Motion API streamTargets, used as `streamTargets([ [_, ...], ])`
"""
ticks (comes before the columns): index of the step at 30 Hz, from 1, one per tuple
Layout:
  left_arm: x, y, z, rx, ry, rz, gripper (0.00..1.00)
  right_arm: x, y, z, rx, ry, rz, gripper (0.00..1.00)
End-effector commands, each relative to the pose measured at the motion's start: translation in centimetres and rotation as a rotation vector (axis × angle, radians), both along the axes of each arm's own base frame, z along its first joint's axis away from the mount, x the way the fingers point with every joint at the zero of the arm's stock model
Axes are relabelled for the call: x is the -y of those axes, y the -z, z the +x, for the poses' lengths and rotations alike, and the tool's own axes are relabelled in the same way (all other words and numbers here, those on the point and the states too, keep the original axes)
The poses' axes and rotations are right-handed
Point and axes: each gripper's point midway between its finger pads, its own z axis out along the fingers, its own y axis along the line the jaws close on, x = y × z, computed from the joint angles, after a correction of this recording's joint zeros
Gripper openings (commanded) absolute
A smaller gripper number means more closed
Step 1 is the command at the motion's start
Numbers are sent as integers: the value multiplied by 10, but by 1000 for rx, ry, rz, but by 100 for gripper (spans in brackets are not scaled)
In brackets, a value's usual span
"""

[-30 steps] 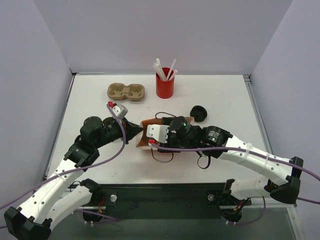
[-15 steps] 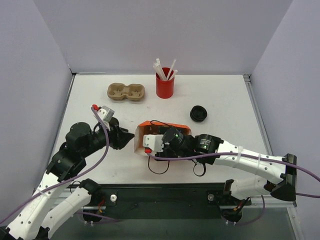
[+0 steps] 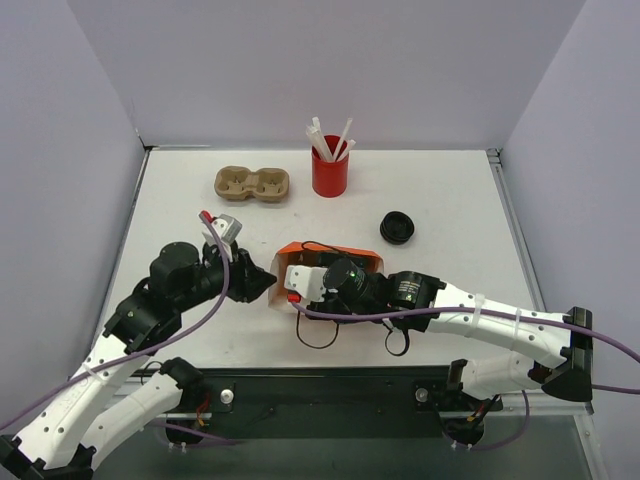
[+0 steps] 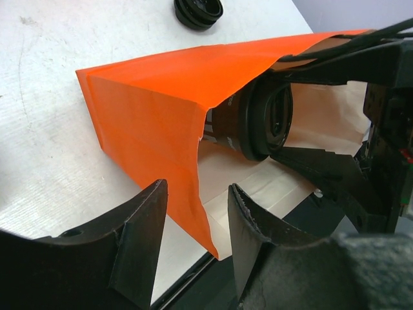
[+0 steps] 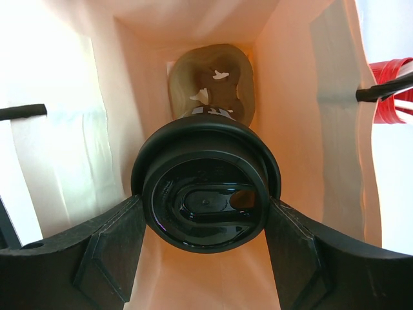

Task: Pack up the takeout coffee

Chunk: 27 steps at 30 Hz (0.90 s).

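The tilted orange bag's side edge is free near the takeout coffee. Next, my left gripper pinches that edge (image 4: 206, 218) before my right gripper pushes the takeout coffee deeper.
An orange paper bag (image 3: 335, 250) lies tilted on the table with its mouth open. My right gripper (image 5: 204, 201) reaches inside it, shut on one takeout coffee (image 5: 205, 187), a dark cup whose black lid faces the wrist camera. The left wrist view shows that same cup (image 4: 258, 119) inside the bag (image 4: 155, 110). My left gripper (image 3: 262, 286) stands open at the bag's left side. In the left wrist view a corner of the bag's edge sits between the left gripper's (image 4: 197, 216) separated fingers. The second takeout coffee (image 3: 398, 228) stands alone on the table right of the bag.
A tan two-hole cup carrier (image 3: 252, 183) and a red cup of white straws (image 3: 329, 175) stand at the back of the white table (image 3: 450, 190). The bag's black handle loops (image 3: 318, 335) trail near the front edge. Grey walls close three sides.
My left gripper let go of the bag's edge, drew back to the left, then came back to it with its jaws apart. The right arm, cup and bag shifted slightly nearer.
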Motion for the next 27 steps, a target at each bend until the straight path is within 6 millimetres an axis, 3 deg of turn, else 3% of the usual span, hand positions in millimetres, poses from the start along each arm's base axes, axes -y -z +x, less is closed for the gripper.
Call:
streamTargets([
  [1,4,6,3,7,-9,-1,52,3,-7,3,23,53,34,39],
  [8,7,26,8,-12,-13,48,51,2,-8,4,21,77,48,39],
  [14,8,17,15,64,-13,54,49,1,-4,-1,10,92,56,39],
  [17,11,8,22,107,4,80,35,1,-2,-3,-4,110,71,39],
  [18,12,4,24,120,11,83,20,2,-1,-4,-7,108,67,39],
  [21,21,9,22,127,64,76,0,7,7,-4,-1,100,40,39],
  [27,26,2,10,210,109,-23,0,19,17,7,58,71,-10,39],
])
